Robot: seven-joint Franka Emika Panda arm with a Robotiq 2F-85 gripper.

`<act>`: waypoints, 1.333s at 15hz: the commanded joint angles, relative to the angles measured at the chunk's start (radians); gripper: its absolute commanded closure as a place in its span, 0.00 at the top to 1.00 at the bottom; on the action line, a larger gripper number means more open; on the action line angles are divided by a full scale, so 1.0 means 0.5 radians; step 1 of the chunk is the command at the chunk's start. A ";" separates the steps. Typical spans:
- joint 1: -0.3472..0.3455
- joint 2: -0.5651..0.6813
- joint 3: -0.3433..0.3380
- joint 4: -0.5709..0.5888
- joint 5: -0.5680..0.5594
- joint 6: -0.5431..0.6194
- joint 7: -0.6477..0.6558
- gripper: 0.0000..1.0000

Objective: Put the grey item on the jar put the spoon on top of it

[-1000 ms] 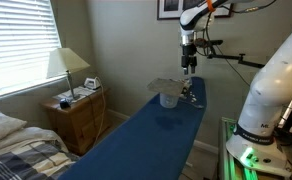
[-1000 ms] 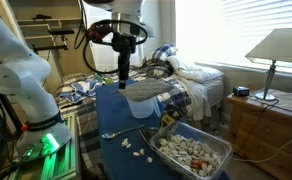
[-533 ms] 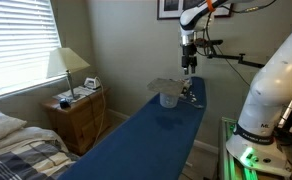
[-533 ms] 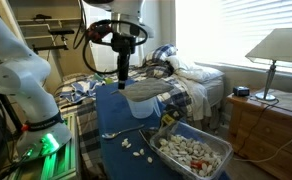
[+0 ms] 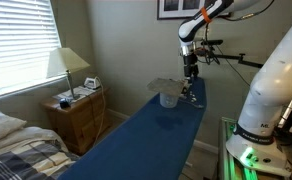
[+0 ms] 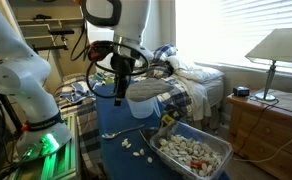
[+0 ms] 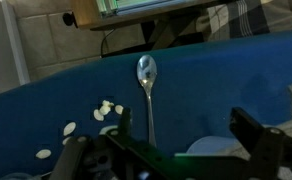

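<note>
Next, I lower my gripper over the middle of the spoon's handle [image 5: 190,98] [image 7: 150,114], beside the loose chips, and close it there.
The grey item [image 6: 146,87] lies draped over the jar [image 6: 144,106] on the blue table; both also show in an exterior view, the pad [image 5: 164,85] on the jar [image 5: 168,99]. The spoon [image 7: 147,88] lies flat on the blue surface, bowl away from me, and shows in an exterior view [image 6: 122,131] in front of the jar. My gripper [image 7: 186,132] is open and empty, still well above the spoon's handle end, beside the jar [image 6: 121,96] [image 5: 191,78]. A pale patch of the jar [image 7: 210,147] shows between my fingers.
A clear tray [image 6: 191,152] of pale chips sits at the table's near end, with loose chips [image 7: 102,110] scattered by the spoon. A nightstand with a lamp [image 5: 68,68] and a bed stand beside the table.
The arm has bent and my gripper has dropped lower toward the table beside the jar. The pad, jar and spoon have not moved.
</note>
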 commanded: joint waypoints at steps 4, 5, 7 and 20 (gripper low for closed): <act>-0.029 0.106 -0.010 -0.226 -0.183 0.330 -0.104 1.00; -0.027 0.130 -0.012 -0.254 -0.192 0.397 -0.126 1.00; -0.020 0.153 0.001 -0.327 -0.226 0.559 -0.142 1.00; -0.017 0.231 0.003 -0.599 -0.207 1.288 -0.265 0.73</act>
